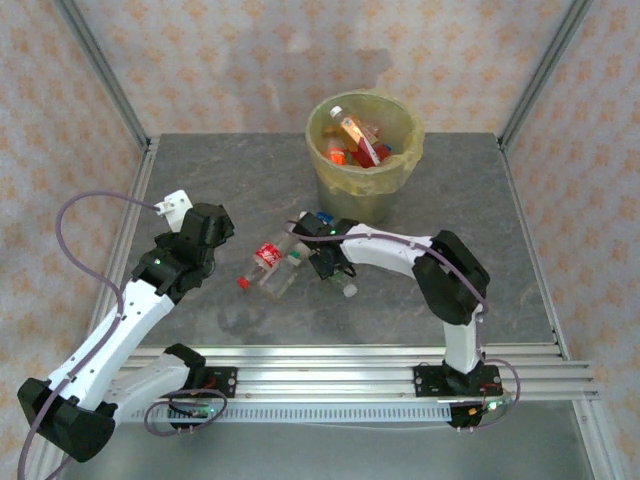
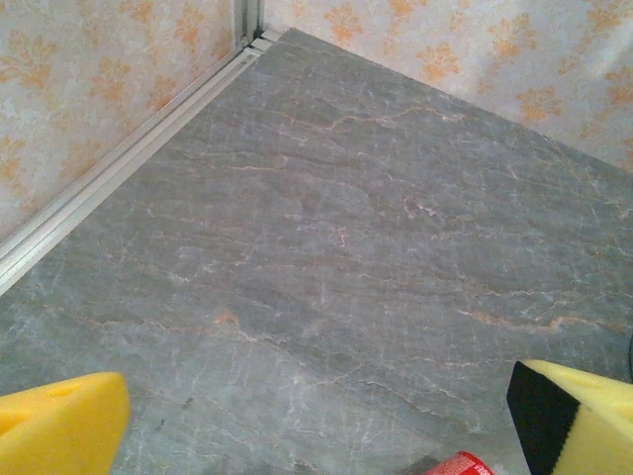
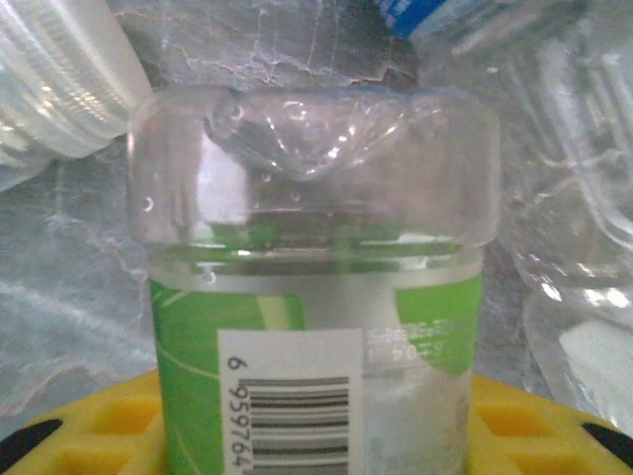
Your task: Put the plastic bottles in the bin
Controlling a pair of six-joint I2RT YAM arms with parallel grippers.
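Next, I let go of the green-labelled bottle with my right gripper inside the bin point(image 1: 348, 159), against the orange-labelled bottle at the bin's near side.
The pale yellow-green bin point(image 1: 398, 170) stands at the back centre with several plastic bottles point(image 1: 352, 140) inside. On the table lie a red-labelled bottle point(image 1: 268, 256) with a red cap, a clear bottle point(image 1: 287, 277) beside it, and a blue-labelled one point(image 1: 318, 220). My right gripper point(image 1: 328, 262) point(image 3: 316, 435) is shut on a green-labelled bottle point(image 3: 316, 297), whose white cap point(image 1: 348, 290) sticks out toward the near side. My left gripper point(image 1: 205, 235) point(image 2: 316, 426) stands open to the left of the red-labelled bottle, with nothing between its yellow fingers point(image 2: 59, 426). The red label point(image 2: 460, 463) peeks in at the bottom edge of my left wrist view.
Aluminium frame posts point(image 1: 105, 70) and patterned walls close in the grey marble table point(image 1: 200, 180). Other clear bottles point(image 3: 574, 198) crowd round the held one. Bare tabletop lies to the far left and right of the bin.
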